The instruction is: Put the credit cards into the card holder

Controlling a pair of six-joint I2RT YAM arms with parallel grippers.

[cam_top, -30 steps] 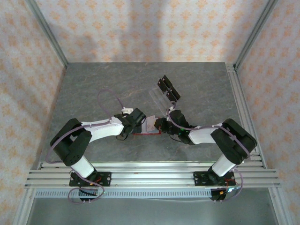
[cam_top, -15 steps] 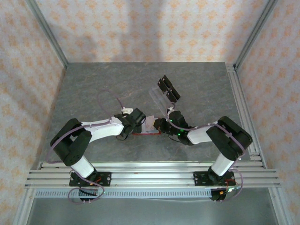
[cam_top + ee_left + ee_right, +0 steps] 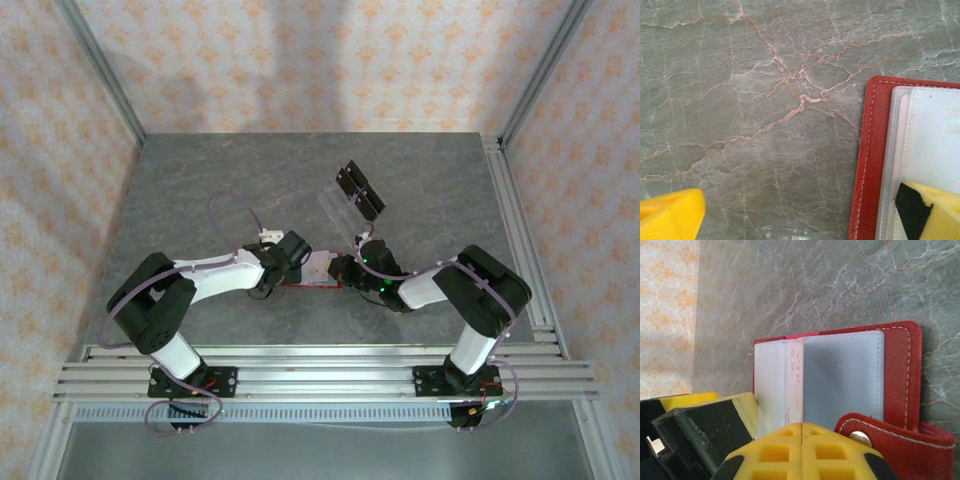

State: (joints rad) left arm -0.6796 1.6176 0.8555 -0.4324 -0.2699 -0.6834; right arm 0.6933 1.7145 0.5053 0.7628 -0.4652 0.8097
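Next, I release the pale credit card with my right gripper inside the red card holder's pocket (image 3: 300,268) (image 3: 774,386) nearest my left gripper.
The red card holder (image 3: 322,283) lies open on the table between both grippers, its clear pockets (image 3: 845,375) facing up and its snap tab (image 3: 890,437) at the near right. My right gripper (image 3: 802,427) is shut on a pale credit card (image 3: 794,382) that stands on edge over the holder's middle fold, beside a whitish sleeve (image 3: 769,382). My left gripper (image 3: 800,220) is open. One of its fingers (image 3: 927,210) rests on the holder's left pocket (image 3: 932,135), and the other finger (image 3: 670,215) is over bare table. In the top view the grippers (image 3: 296,262) (image 3: 345,270) flank the holder.
A clear plastic stand with black blocks (image 3: 356,191) stands just behind the right gripper. The grey marble table (image 3: 220,190) stretches left and back. Patterned walls and metal frame rails (image 3: 515,230) enclose the table.
The right arm's elbow has swung slightly left and the right gripper has edged toward the holder. The left arm has stayed put.
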